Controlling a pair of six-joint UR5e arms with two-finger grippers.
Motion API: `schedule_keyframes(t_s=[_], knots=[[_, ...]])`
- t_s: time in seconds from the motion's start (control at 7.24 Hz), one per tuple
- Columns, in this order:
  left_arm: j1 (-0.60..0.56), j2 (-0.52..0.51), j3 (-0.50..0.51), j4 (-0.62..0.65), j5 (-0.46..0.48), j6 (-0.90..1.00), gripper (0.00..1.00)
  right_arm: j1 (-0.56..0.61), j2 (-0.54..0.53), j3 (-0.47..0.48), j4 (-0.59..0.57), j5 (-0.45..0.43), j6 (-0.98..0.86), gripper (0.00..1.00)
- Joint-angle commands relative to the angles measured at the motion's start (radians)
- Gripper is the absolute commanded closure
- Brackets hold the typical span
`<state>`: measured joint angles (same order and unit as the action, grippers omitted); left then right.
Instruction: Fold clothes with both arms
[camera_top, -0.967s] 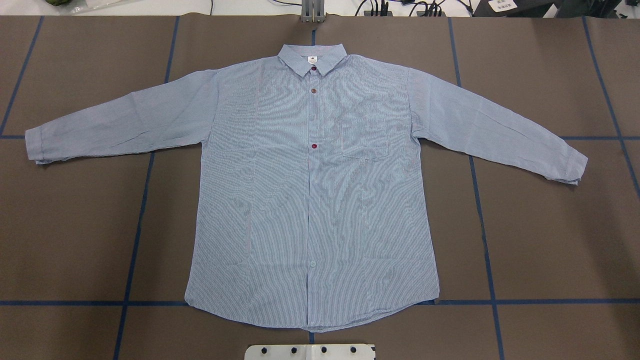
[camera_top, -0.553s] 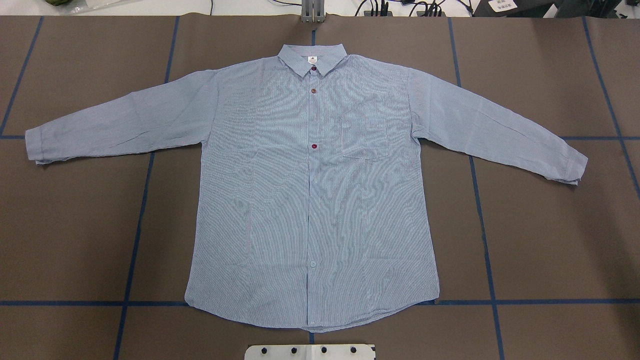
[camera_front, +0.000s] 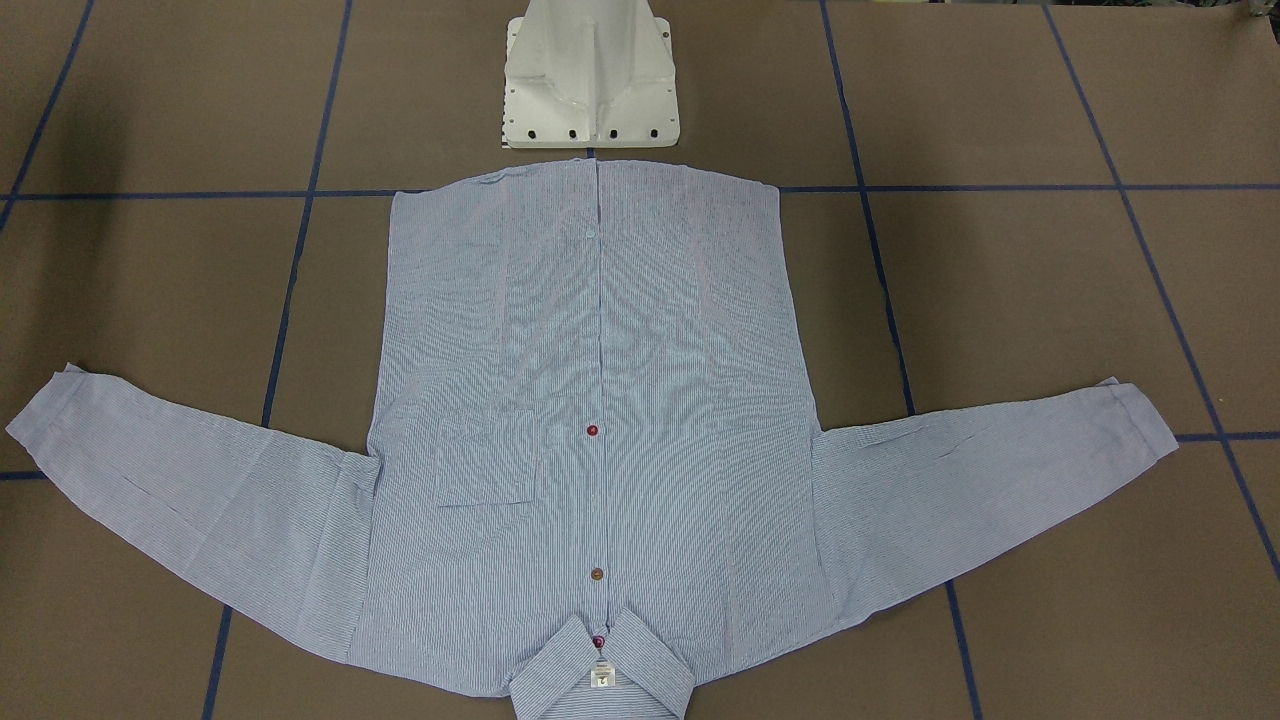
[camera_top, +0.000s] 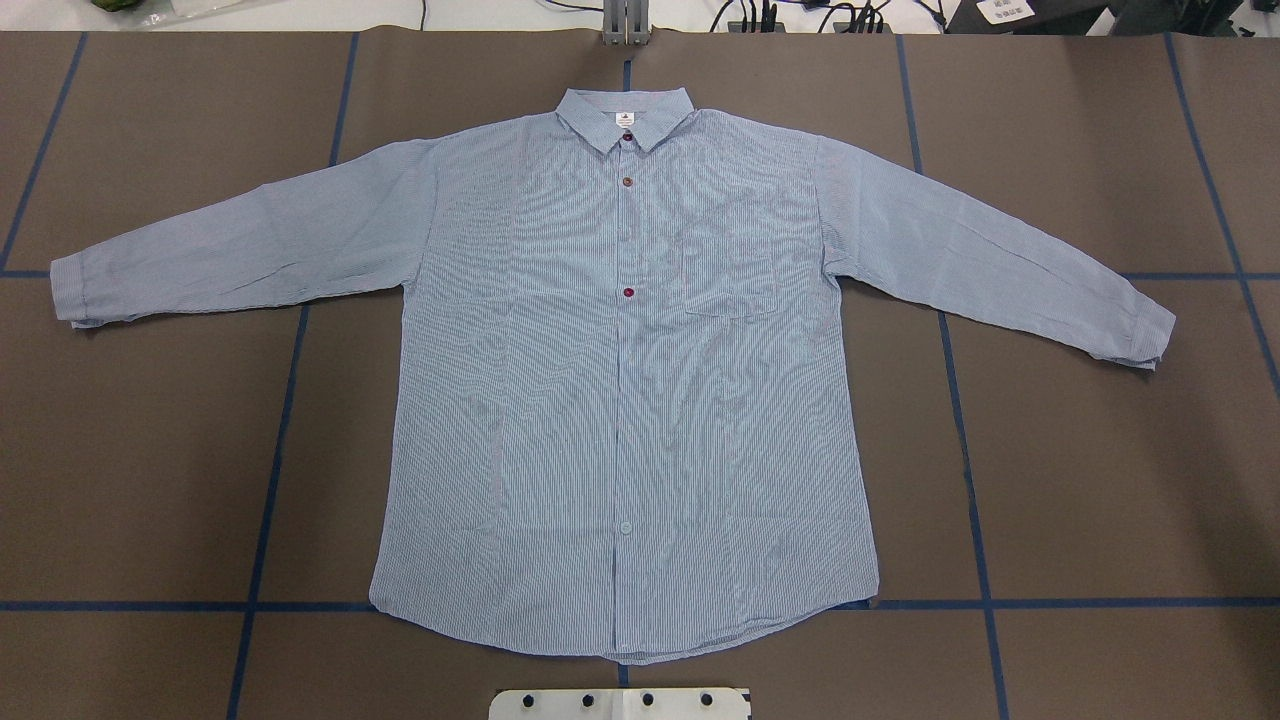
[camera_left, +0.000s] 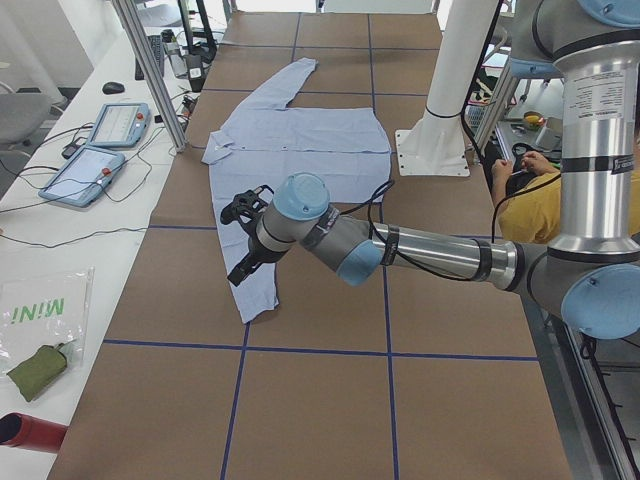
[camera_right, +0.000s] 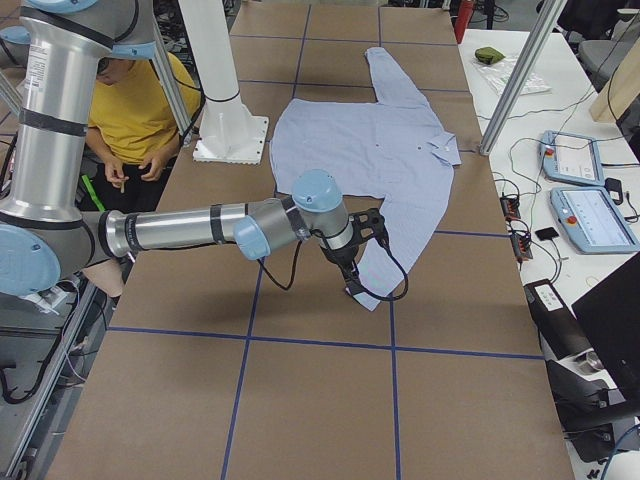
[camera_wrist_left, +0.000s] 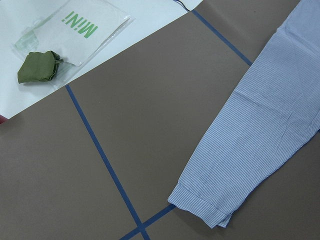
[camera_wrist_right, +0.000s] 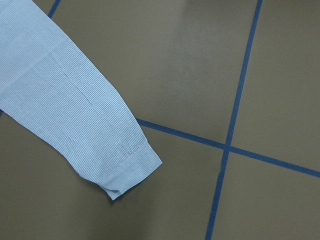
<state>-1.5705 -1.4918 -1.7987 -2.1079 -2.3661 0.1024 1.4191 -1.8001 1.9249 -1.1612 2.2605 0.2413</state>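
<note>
My right gripper should close on the cuff's hem-side corner (camera_front: 73, 370) (camera_wrist_right: 113, 194), on the sleeve of the striped shirt next to the chest pocket, because that sleeve should be folded inward.
The light blue striped shirt (camera_top: 620, 400) lies flat, face up and buttoned, on the brown table, sleeves spread to both sides, collar at the far edge; it also shows in the front view (camera_front: 600, 400). My left gripper (camera_left: 241, 238) hovers over the left sleeve's cuff (camera_wrist_left: 202, 207). My right gripper (camera_right: 352, 268) hovers over the right sleeve's cuff (camera_wrist_right: 130, 172). Both grippers show only in the side views, so I cannot tell whether they are open or shut. No fingers show in the wrist views.
The white pedestal base (camera_front: 590, 90) stands at the shirt's hem. A green pouch (camera_wrist_left: 40, 65) on a plastic bag lies beyond the table's far edge, at the left. Control tablets (camera_left: 100, 130) lie on the far bench. A person in yellow (camera_right: 140, 110) sits behind the robot.
</note>
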Motion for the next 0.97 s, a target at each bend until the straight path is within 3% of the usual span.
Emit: schedule_keyframes(t_s=[0.0, 0.41, 0.69, 0.83], knots=[[0.0, 0.001, -0.001, -0.001, -0.001, 0.0, 0.0, -0.163, 0.004, -0.065, 0.259, -0.076, 0.425, 0.0], [0.0, 0.001, -0.001, -0.001, -0.001, 0.0, 0.0, -0.313, -0.005, -0.245, 0.616, -0.246, 0.72, 0.03], [0.0, 0.001, -0.002, -0.001, -0.001, 0.002, 0.0, -0.418, -0.005, -0.306, 0.736, -0.391, 0.878, 0.12], [0.0, 0.001, -0.002, -0.001, -0.001, 0.002, 0.0, -0.478, -0.005, -0.311, 0.738, -0.47, 0.926, 0.19]])
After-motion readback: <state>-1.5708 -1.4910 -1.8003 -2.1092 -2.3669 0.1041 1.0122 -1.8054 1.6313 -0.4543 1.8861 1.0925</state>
